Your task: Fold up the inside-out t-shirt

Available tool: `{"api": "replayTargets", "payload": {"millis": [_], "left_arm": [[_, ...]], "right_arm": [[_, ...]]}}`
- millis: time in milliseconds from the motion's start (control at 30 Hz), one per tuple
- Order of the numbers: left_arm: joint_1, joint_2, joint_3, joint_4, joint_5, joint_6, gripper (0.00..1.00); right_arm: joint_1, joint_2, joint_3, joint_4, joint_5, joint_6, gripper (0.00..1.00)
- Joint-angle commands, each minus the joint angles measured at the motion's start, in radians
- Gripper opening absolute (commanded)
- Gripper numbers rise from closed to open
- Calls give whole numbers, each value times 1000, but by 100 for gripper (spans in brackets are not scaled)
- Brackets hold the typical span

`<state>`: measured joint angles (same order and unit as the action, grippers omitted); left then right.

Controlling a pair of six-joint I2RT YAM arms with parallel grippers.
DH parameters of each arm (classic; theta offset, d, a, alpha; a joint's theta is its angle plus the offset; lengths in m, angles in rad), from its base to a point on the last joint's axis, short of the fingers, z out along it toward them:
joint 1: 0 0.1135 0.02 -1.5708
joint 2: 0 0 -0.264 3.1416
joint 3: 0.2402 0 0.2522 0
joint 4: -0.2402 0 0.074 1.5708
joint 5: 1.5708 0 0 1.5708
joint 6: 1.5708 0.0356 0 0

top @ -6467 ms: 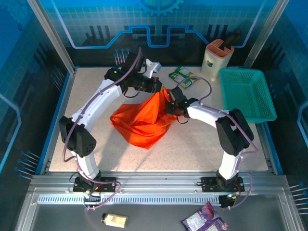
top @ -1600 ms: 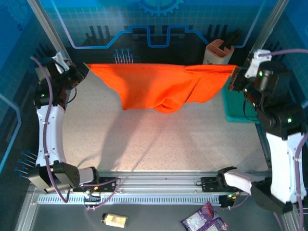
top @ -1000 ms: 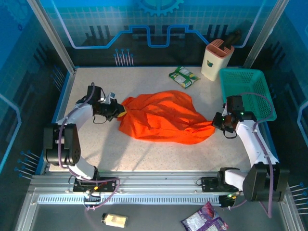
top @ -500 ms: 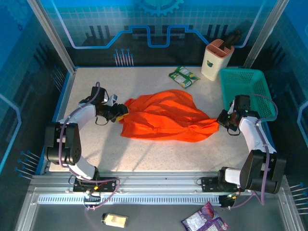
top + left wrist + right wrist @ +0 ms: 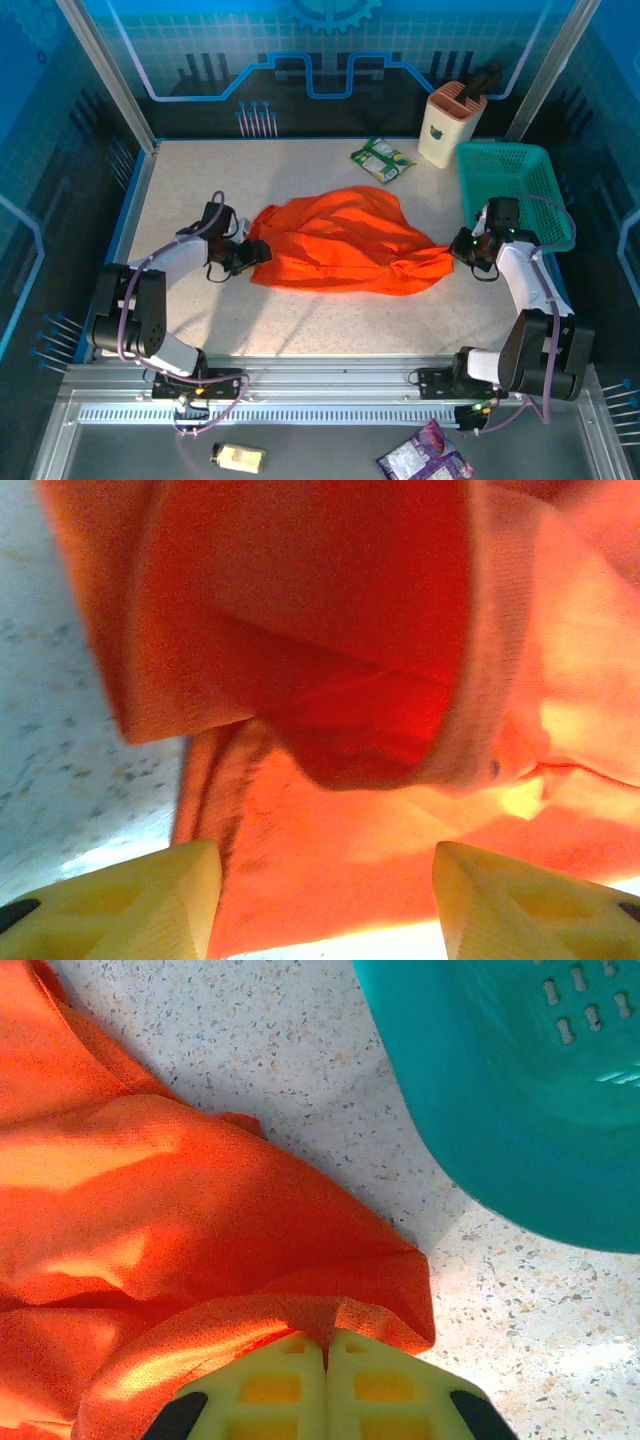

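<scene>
The t-shirt's hem hangs open in a loose fold beyond my left gripper's open fingers, so next my left gripper reaches farther and pinches the hem's upper edge [image 5: 475, 700].
The inside-out t-shirt [image 5: 340, 245] is a bright orange, wrinkled heap spread across the middle of the table. My left gripper [image 5: 245, 256] sits at the shirt's left edge and is open. In the left wrist view its yellow fingers [image 5: 150, 905] stand wide apart, with a folded hem of the t-shirt [image 5: 330, 630] lying loose between and beyond them. My right gripper [image 5: 462, 250] is at the shirt's right tip, shut on a pinch of cloth. The right wrist view shows this gripper [image 5: 327, 1345] with its jaws pressed together on the t-shirt [image 5: 150, 1210] edge.
A teal mesh basket [image 5: 515, 190] stands close to the right gripper, its wall [image 5: 520, 1090] just beyond the shirt's tip. A beige holder [image 5: 450, 125] and a green packet [image 5: 380, 160] stand at the back. Bare table lies in front of the shirt.
The left gripper has opened and let go of the shirt's left edge, after moving well down and out to the left. The right gripper drew the right tip far outward and now holds still.
</scene>
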<state>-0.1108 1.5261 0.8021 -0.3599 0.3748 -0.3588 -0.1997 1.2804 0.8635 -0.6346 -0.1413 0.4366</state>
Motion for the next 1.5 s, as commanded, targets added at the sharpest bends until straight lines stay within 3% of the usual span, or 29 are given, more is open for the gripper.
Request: {"api": "replayTargets", "payload": {"millis": [0,100,333,500,733,867,1033,1300,1467], "left_arm": [[-25,33,51,37,20,45,57],[-35,41,103,25,9,56,52],[-39,118,295,-64,3,82,9],[-63,225,468,-111,9,116,0],[-74,455,636,-141,96,120,1],[-79,508,673,-160,137,123,20],[-72,400,642,-139,109,104,41],[-67,341,618,-291,-27,153,44],[-64,406,593,-307,-8,174,44]], "right_arm": [[-12,1,3,2,-29,-9,0],[-13,-5,0,2,-29,-9,0],[-14,-19,6,-10,-15,-23,0],[-17,-33,11,-24,-5,-27,0],[-5,-79,42,-70,35,-27,1],[67,-115,101,-146,96,-36,15],[216,-147,183,-213,197,-10,23],[465,-88,305,-218,217,55,28],[555,-34,357,-226,204,72,30]]}}
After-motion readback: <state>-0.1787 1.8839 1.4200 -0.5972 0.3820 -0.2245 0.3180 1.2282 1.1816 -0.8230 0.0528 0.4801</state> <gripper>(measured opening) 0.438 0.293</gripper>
